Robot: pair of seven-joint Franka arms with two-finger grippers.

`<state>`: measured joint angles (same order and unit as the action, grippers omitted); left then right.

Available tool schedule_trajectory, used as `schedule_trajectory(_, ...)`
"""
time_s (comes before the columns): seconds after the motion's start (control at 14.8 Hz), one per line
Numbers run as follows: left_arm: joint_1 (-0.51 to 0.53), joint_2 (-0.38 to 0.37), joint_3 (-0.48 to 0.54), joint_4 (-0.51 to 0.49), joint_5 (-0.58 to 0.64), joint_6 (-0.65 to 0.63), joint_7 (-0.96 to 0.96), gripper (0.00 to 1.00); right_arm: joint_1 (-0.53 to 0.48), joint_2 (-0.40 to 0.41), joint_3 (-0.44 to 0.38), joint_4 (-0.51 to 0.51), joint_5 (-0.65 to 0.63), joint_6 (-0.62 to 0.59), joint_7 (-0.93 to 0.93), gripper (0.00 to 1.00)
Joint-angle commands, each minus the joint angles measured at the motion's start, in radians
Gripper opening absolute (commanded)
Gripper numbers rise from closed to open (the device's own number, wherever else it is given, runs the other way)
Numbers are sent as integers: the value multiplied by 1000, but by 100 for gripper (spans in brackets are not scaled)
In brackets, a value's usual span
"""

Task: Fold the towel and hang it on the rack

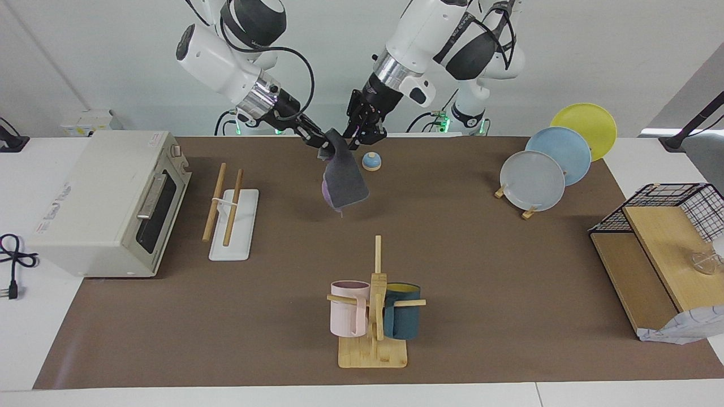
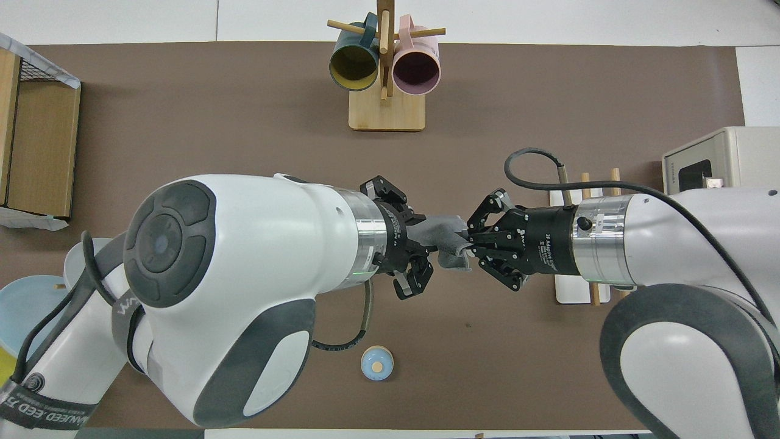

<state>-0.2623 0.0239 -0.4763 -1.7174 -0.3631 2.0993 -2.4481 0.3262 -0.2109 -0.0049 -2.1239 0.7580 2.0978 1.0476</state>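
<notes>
Next, my right gripper releases the towel so it is draped across the rack's bare wooden rods (image 2: 610, 247), beside the toaster oven.
The towel (image 1: 345, 183) hangs dark grey side out, with a purple edge showing, from one upper corner over the brown mat. My right gripper (image 1: 327, 142) is shut on that corner (image 2: 469, 242). My left gripper (image 1: 356, 137) is beside it at the same height, open, its fingertips off the cloth; in the overhead view the left gripper (image 2: 429, 244) faces the towel (image 2: 448, 235) with its fingers spread. The rack (image 1: 232, 226) lies on the mat toward the right arm's end, its two wooden rods bare. Most of the rack (image 2: 570, 296) is under my right arm in the overhead view.
A toaster oven (image 1: 107, 203) stands beside the rack. A small blue knobbed dome (image 1: 371, 162) sits on the mat close to the robots. The mug tree (image 1: 373, 316) holds two mugs farther out. A plate stand (image 1: 531, 181) and a wire-topped wooden shelf (image 1: 650, 265) are toward the left arm's end.
</notes>
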Motion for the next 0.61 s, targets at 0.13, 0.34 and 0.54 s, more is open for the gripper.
schedule_trajectory(0.13, 6, -61, 15, -91, 36, 19, 21, 100, -48, -24, -1, -25, -244, -64, -315, 0)
schedule_trajectory(0.34, 87, -73, 16, -126, 36, 7, 156, 100, -171, -24, -1, -24, -310, -120, -576, 0)
schedule_trajectory(0.54, 211, -85, 18, -159, 36, -27, 381, 100, -249, -19, -1, -13, -422, -151, -826, 0)
